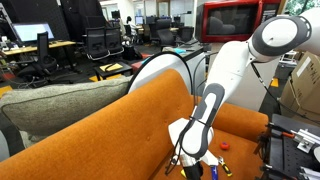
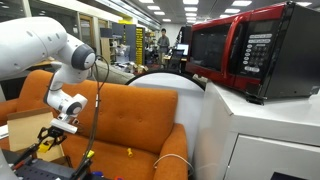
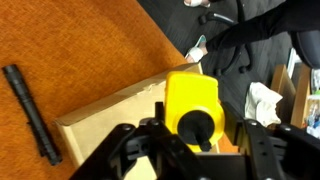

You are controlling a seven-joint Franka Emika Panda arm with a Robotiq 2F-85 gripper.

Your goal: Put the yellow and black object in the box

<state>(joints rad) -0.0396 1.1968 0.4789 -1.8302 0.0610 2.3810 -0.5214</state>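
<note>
My gripper is to release the yellow and black object, now just above the box's edge, on the bottom of the open cardboard box (image 1: 186, 172), near its middle.
In the wrist view my gripper (image 3: 196, 152) is shut on the yellow and black object (image 3: 190, 98), a yellow piece with a round black part facing the camera. It hangs just above the edge of the open cardboard box (image 3: 105, 112). In an exterior view the gripper (image 2: 62, 122) is over the box (image 2: 28, 128) at the sofa's end. In an exterior view the gripper (image 1: 192, 155) is low over the orange sofa; the held yellow piece shows between its fingers there.
A black pen-like stick (image 3: 30, 112) lies on the orange sofa (image 3: 80, 40) beside the box. Small red (image 1: 224, 145), blue (image 1: 213, 170) and yellow (image 2: 128, 152) items lie on the seat. A red microwave (image 2: 235, 55) stands on a white cabinet. A person's legs in dark trousers and white cloth (image 3: 262, 100) lie past the box.
</note>
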